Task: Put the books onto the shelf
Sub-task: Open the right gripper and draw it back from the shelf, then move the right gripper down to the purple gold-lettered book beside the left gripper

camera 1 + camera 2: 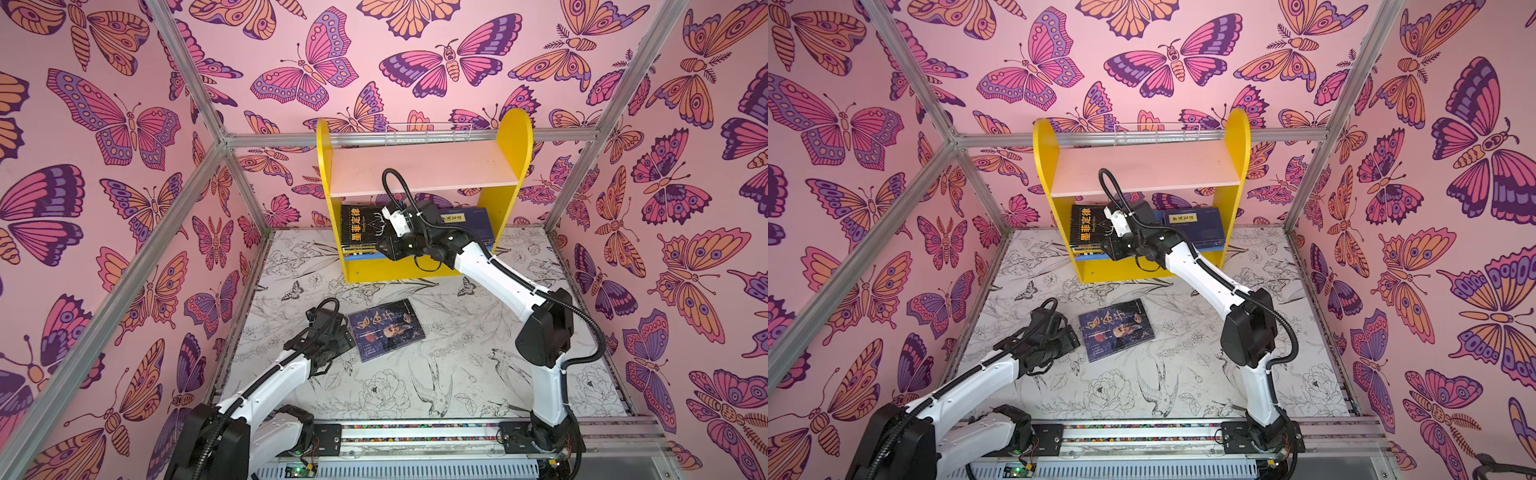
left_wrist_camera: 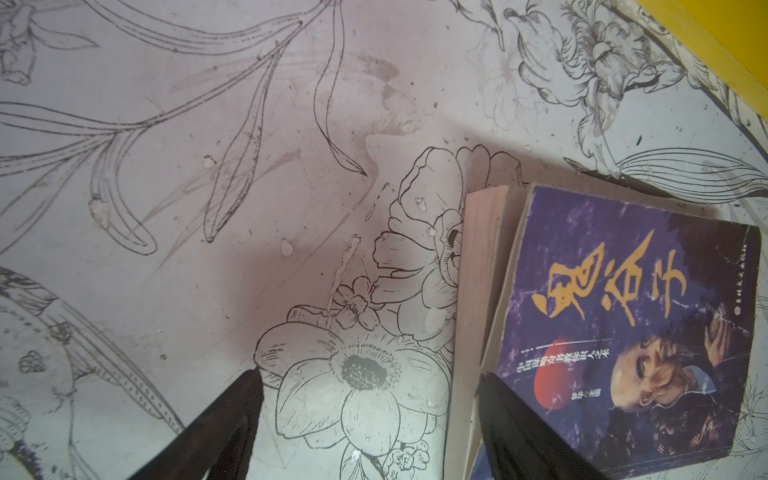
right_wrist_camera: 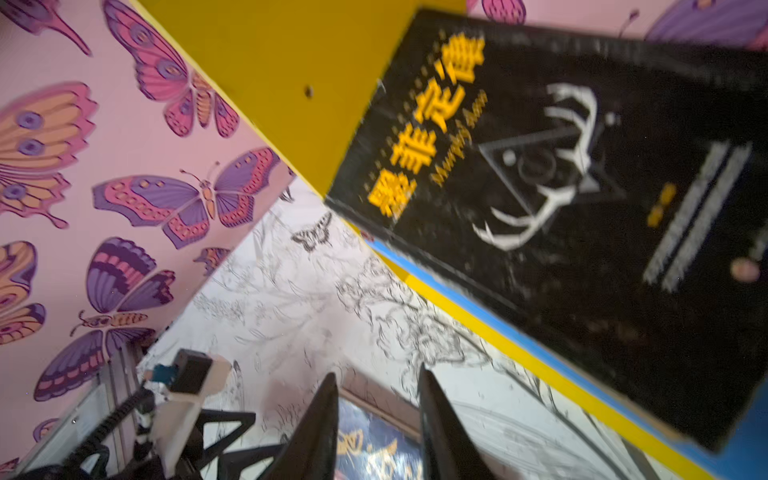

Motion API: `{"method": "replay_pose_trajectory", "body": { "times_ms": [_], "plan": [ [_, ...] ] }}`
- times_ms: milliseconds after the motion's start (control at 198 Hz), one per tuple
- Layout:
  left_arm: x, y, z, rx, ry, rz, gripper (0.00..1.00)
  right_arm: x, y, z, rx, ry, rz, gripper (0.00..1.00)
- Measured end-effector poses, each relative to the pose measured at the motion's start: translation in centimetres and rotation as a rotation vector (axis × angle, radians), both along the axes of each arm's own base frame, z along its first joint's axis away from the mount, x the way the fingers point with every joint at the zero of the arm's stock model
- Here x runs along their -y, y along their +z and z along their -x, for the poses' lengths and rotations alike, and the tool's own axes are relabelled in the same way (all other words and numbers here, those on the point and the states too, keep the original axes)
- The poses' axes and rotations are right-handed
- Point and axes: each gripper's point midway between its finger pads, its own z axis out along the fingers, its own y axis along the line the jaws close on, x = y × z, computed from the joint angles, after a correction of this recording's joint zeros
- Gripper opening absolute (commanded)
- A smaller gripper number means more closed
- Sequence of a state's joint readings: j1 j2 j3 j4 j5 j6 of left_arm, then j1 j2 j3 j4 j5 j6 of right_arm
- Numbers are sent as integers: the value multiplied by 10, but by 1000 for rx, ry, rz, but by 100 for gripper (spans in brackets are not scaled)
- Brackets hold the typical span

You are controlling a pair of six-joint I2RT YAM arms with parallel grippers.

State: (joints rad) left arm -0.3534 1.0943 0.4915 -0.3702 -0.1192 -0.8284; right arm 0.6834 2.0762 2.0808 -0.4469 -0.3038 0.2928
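The robot's left gripper will close on the middle of the dark blue book's page edge (image 1: 355,337) (image 2: 484,348), next to where its gold title starts.
A dark blue book (image 1: 386,328) (image 1: 1117,328) with a gold title lies flat on the table. My left gripper (image 1: 347,336) (image 1: 1073,338) (image 2: 370,376) is open at its left edge. In the left wrist view one finger (image 2: 519,415) is over the book's (image 2: 623,324) cover and the other is over bare table. The yellow shelf (image 1: 515,137) (image 1: 1237,137) stands at the back. Its lower tier holds a black book (image 1: 361,226) (image 1: 1086,224) (image 3: 561,208) atop a stack, and a navy book (image 1: 469,224) (image 1: 1196,224). My right gripper (image 1: 384,245) (image 1: 1106,249) (image 3: 376,370) hangs before the stack, narrowly open, holding nothing.
The shelf's pink upper board (image 1: 424,170) (image 1: 1142,170) is bare, with a wire rail (image 1: 428,133) behind it. Butterfly-patterned walls and aluminium frame posts (image 1: 199,95) close in the table on three sides. The arm bases sit on a rail (image 1: 415,432) at the front edge.
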Motion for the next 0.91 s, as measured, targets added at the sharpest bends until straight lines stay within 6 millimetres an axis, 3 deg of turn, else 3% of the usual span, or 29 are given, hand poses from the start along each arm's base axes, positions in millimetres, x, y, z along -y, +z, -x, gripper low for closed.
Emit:
{"method": "replay_pose_trajectory", "body": {
  "times_ms": [40, 212, 353, 550, 692, 777, 909],
  "plan": [
    [0, 0, 0, 0, -1, 1, 84, -7, 7, -5, 3, 6, -32, 19],
    [1, 6, -1, 24, -2, 13, 84, -34, 0, -9, -44, 52, -76, 10],
    [0, 8, 1, 40, 0, 19, 83, -37, -24, -13, -95, 50, -57, 5],
    [0, 8, 1, 40, -2, 18, 83, -38, -39, -6, -111, 58, -46, 5],
    [2, 7, 2, 36, -17, 24, 83, -19, -77, 21, -177, 65, -3, 14],
    [4, 7, 2, 32, -28, 28, 83, 0, -92, 47, -215, 79, 23, 30],
    [10, 2, 3, 1, -63, 37, 83, 33, -99, 90, -246, 95, 44, 51]
  ]
}}
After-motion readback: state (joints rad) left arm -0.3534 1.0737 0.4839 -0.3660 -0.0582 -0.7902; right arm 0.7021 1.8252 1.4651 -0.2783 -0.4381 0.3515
